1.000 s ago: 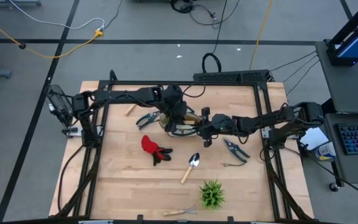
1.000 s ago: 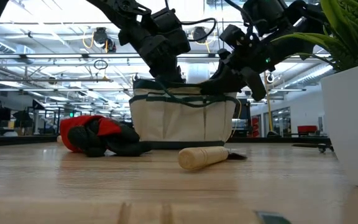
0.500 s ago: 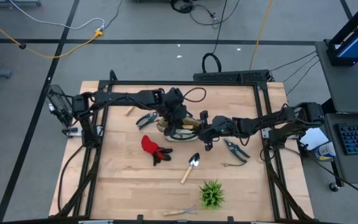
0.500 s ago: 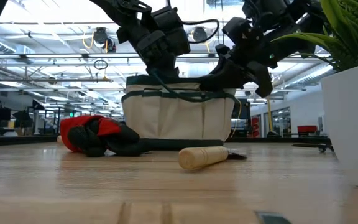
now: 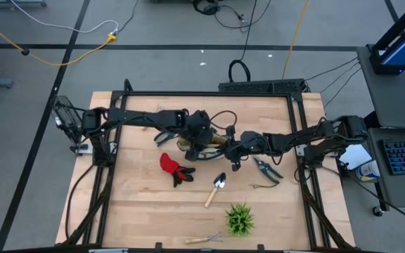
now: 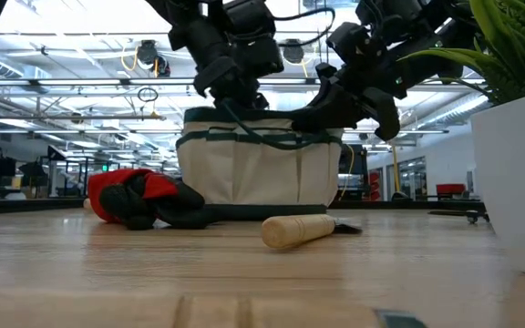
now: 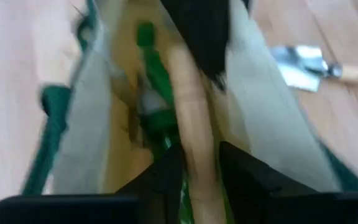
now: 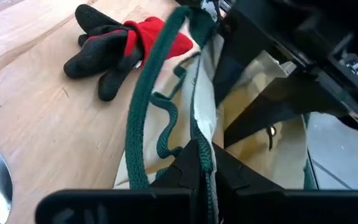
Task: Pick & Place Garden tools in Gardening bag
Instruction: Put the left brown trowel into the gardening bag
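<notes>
The wooden handle lies over the bagged green bottle; next my left hand releases it, then pinches the bag's far rim (image 7: pixel 73 143) to lift and settles the tools.
The cream gardening bag (image 5: pixel 204 145) with green trim stands mid-table, its mouth open. My left gripper (image 7: pixel 201 180) points down into the mouth, and a tool's wooden handle (image 7: pixel 191 118) stands between its parted fingers. My right gripper (image 8: pixel 201 165) reaches in from the table's right and is shut on the bag's rim. On the table lie a red-and-black glove (image 5: pixel 174 167), a wooden-handled trowel (image 5: pixel 216 188), a little rake (image 5: pixel 202 239) and two pruning shears (image 5: pixel 166 133) (image 5: pixel 266 169). My left gripper has the wooden handle (image 7: pixel 197 168) between its fingers (image 7: pixel 166 183), which come slanting down from above and lie along it inside the bag; whether they touch it I cannot tell. My right gripper pinches the bag's green-trimmed rim (image 8: pixel 199 140) between its two fingers, near the bag's right end. The fingers come nearly level from the table's right. The bag stands with its bottom on the table, and its loop handle (image 8: pixel 151 81) hangs slack.
A green spiky plant in a white pot (image 5: pixel 239 219) stands near the front edge, right of centre. A loose wooden handle (image 5: pixel 146 124) lies at the far left. Bare wood shows at the near left (image 5: pixel 132 211).
My left gripper has gone a little toward the table's near edge above the bag's mouth. The bag's left end has shifted toward the table's left, so that the bag looks wider in the low view. My right gripper has kept its place on the rim.
</notes>
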